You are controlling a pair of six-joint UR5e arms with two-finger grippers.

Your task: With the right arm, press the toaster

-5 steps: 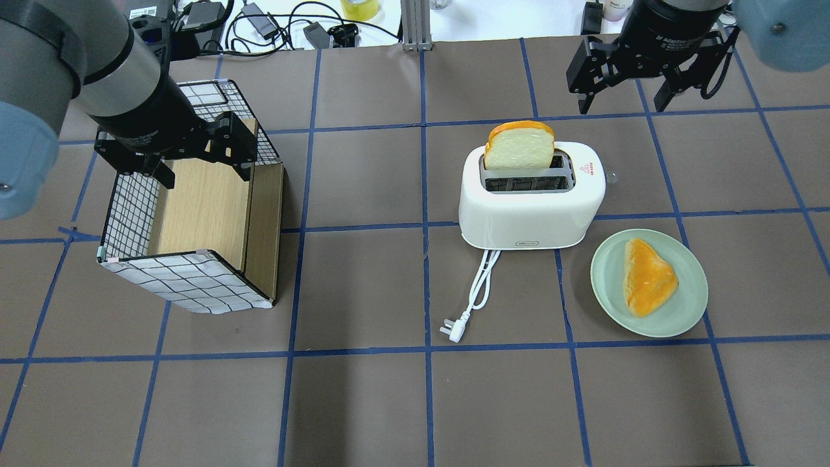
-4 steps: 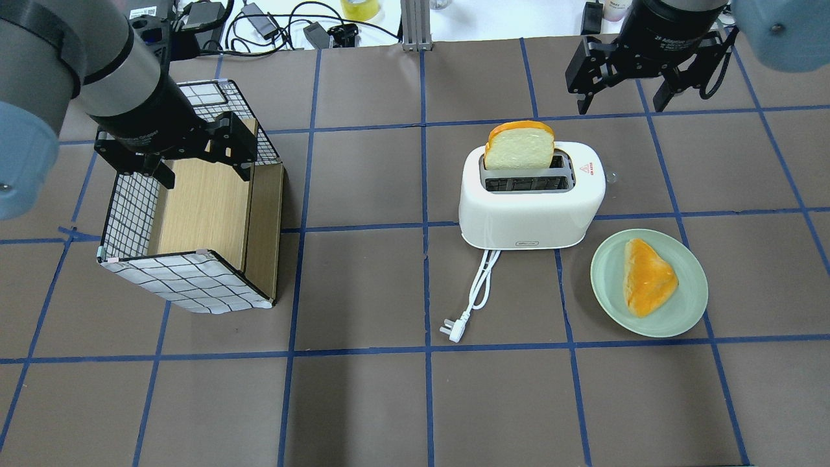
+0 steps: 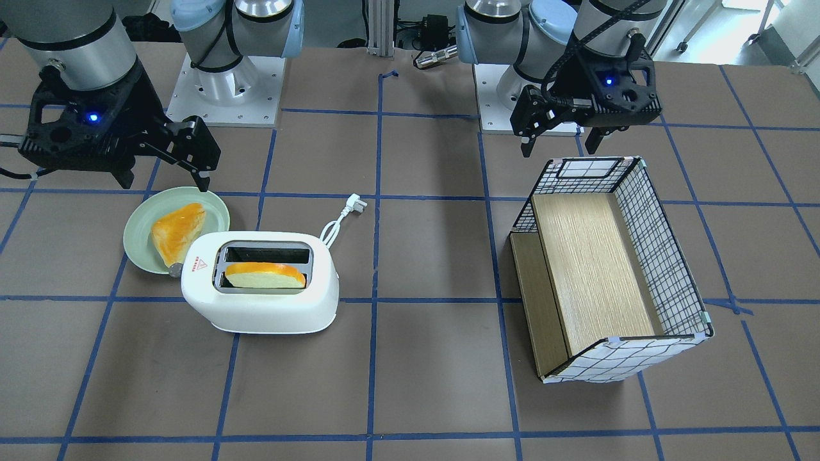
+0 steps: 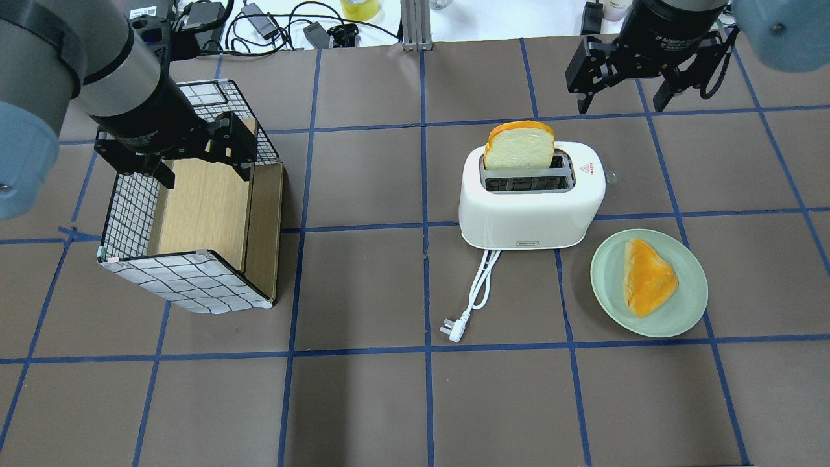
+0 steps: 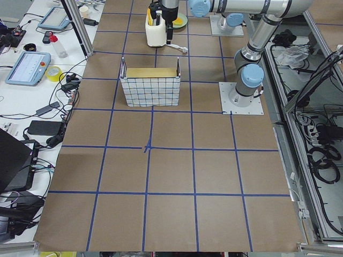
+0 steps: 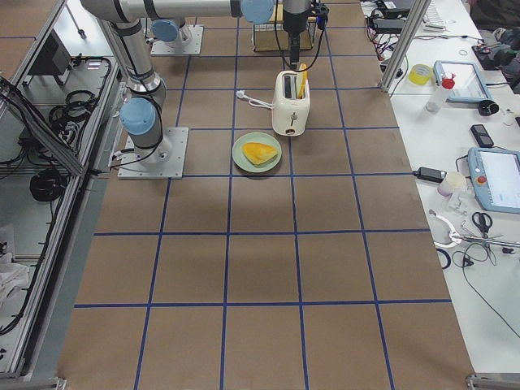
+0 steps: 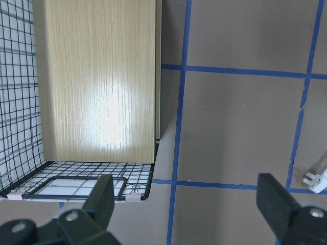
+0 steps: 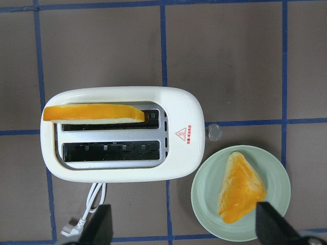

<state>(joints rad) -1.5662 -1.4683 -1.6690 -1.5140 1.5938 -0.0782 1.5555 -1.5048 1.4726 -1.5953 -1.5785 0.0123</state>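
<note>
My right gripper is empty. It will close its fingers beside the pale green plate (image 3: 138,254) (image 8: 253,135), facing the toaster's clear knob, ready to press the knob.
The white toaster (image 4: 532,207) stands right of the table's middle, and it also shows in the front view (image 3: 259,307) and the right wrist view (image 8: 122,135). A bread slice (image 4: 520,148) stands high in its far slot. A small clear knob (image 8: 214,132) sticks out of its right end. My right gripper (image 4: 622,104) is open and empty. It hovers beyond the toaster's right end and looks down on the toaster (image 8: 184,229). My left gripper (image 4: 206,175) is open and empty above the grid-patterned box (image 4: 188,285).
A pale green plate (image 4: 687,305) with a piece of bread (image 4: 646,275) lies near the toaster's right front corner. The toaster's white cord and plug (image 4: 454,327) trail toward the front. Cables and tools lie past the table's far edge.
My right gripper has not moved. Nothing has moved.
</note>
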